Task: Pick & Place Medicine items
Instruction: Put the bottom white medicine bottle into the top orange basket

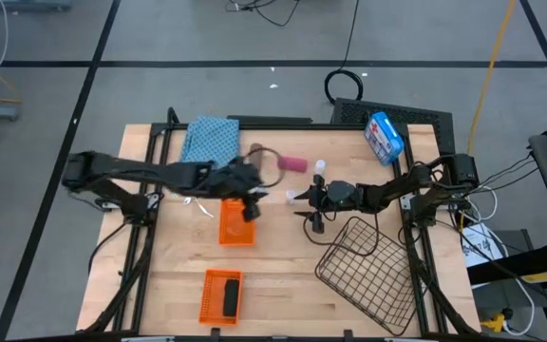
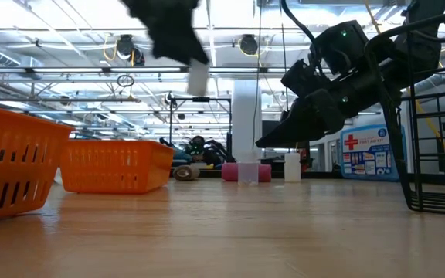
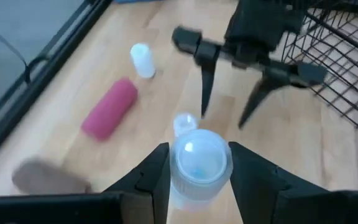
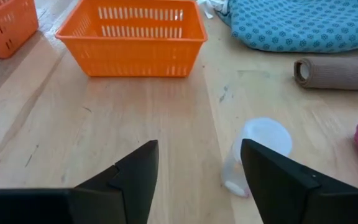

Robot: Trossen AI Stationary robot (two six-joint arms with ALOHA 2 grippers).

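Observation:
Next, my left gripper lets go of the white vial inside the near end of the far orange basket [image 1: 244,234].
My left gripper [image 1: 251,203] hangs over bare wood beside the far orange basket [image 1: 236,226], shut on a white vial [image 3: 194,163]. My right gripper [image 4: 197,177] is open, low over the table. A second white vial [image 4: 257,154] stands on the wood just ahead of it, near one finger. I cannot tell whether they touch. A third vial [image 3: 142,60] stands beside the pink cylinder [image 3: 110,107], which lies on its side. The brown cylinder [image 4: 334,73] lies near the blue cloth [image 1: 209,139]. A black cylinder [image 1: 228,297] lies in the near orange basket [image 1: 221,293]. My left gripper pinches the white vial by its side walls [image 3: 178,177], one finger on each side. The fingers come from above, pointing down. In the low view the vial [image 2: 198,79] hangs upright below the fingers, lifted clear of the table.
A black wire basket [image 1: 364,264] sits at the table's near right. The blue-and-white box with a red cross [image 1: 384,136] lies at the far right. The two grippers are close together near the table's middle. Bare wood [image 1: 292,294] lies between the near orange basket and the wire basket.

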